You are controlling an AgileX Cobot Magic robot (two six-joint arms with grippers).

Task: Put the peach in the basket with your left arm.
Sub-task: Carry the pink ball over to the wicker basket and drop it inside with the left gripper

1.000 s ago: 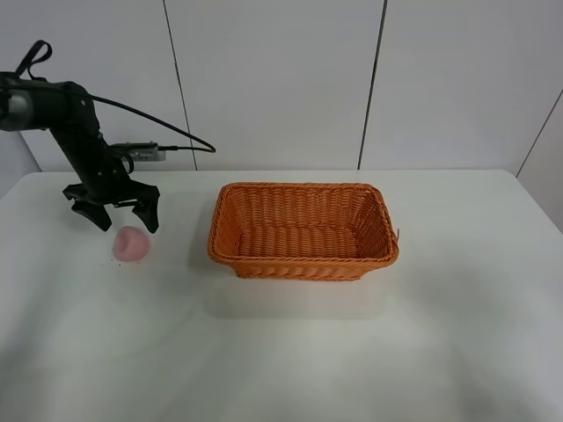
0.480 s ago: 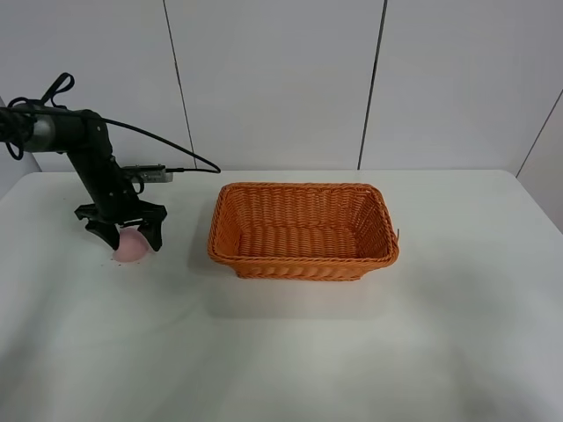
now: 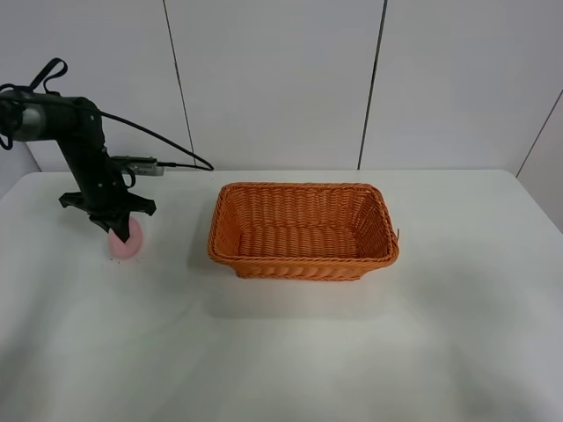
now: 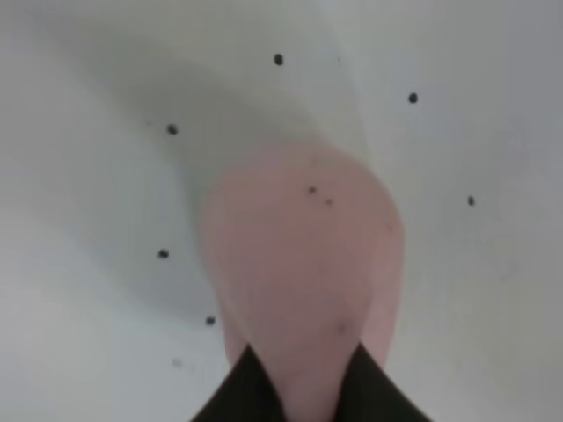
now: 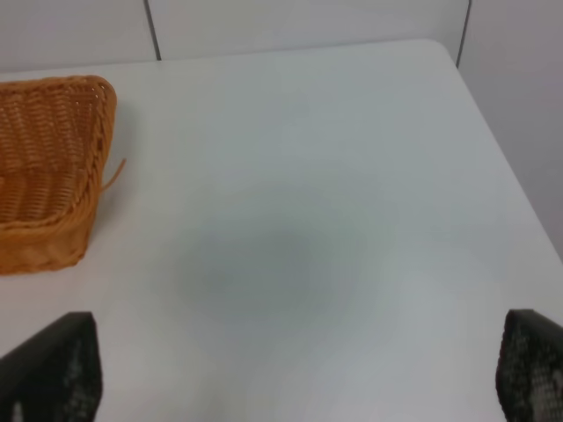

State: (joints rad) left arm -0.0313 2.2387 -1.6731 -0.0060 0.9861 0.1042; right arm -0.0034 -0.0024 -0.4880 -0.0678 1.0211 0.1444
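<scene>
My left gripper will let go of the peach on the bottom of the basket beside the middle of the basket's near side (image 3: 292,245).
The pale pink peach (image 3: 126,245) is held just above the white table (image 3: 290,352) at the far left. My left gripper (image 3: 118,230) comes down on it from above with its black fingers closed onto the fruit. In the left wrist view the peach (image 4: 299,255) fills the middle, with the left gripper (image 4: 303,356) pinching its near end; one dark fingertip (image 4: 236,394) shows on either side. The orange wicker basket (image 3: 303,264) stands empty to the right of the peach, well apart from it. My right gripper (image 5: 295,369) is open and empty, out of the high view.
A black cable (image 3: 167,149) trails from the left arm behind the peach. The right wrist view shows the basket's corner (image 5: 44,158), with a loose wicker strand, and bare table up to the edge by the wall panels (image 5: 308,22).
The left gripper was open above the peach, came down around it, and its fingers have now closed on it. The peach has shifted slightly left. The basket has not moved.
</scene>
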